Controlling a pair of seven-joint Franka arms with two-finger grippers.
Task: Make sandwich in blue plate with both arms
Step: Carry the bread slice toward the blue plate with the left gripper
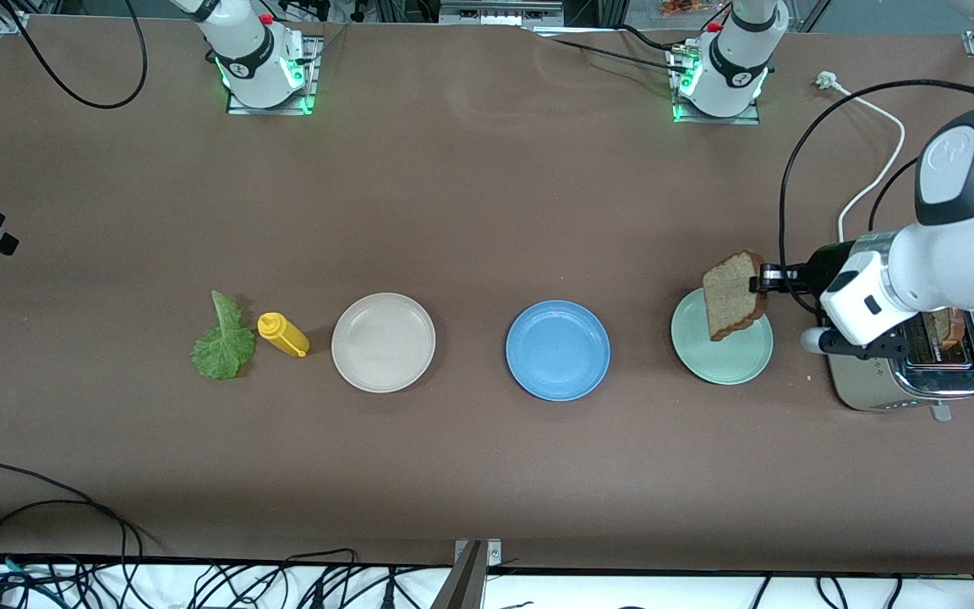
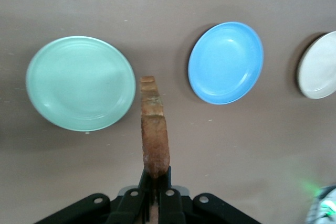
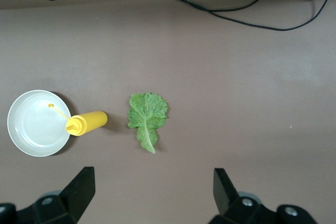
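Next, my left gripper puts the brown bread slice, still upright above the green plate, down flat on the middle of the empty blue plate (image 1: 560, 346) (image 2: 226, 63).
My left gripper (image 1: 763, 279) is shut on the edge of a brown bread slice (image 1: 734, 294) and holds it upright in the air over the pale green plate (image 1: 728, 359). In the left wrist view the slice (image 2: 154, 129) stands edge-on between the closed fingers, gripper (image 2: 156, 174). The blue plate (image 1: 558, 349) is empty, beside the green plate toward the right arm's end; it also shows in the left wrist view (image 2: 226, 62). A second bread slice (image 1: 948, 324) sits in the toaster. The lettuce leaf (image 1: 221, 342) lies on the table. My right gripper (image 3: 152, 174) is open and empty, high above the table near the lettuce (image 3: 148, 116).
A chrome toaster (image 1: 901, 385) stands at the left arm's end, partly under the left arm. A yellow squeeze bottle (image 1: 282, 334) stands upright between the lettuce and an empty beige-white plate (image 1: 383, 342). A white power cord (image 1: 876, 161) runs near the toaster.
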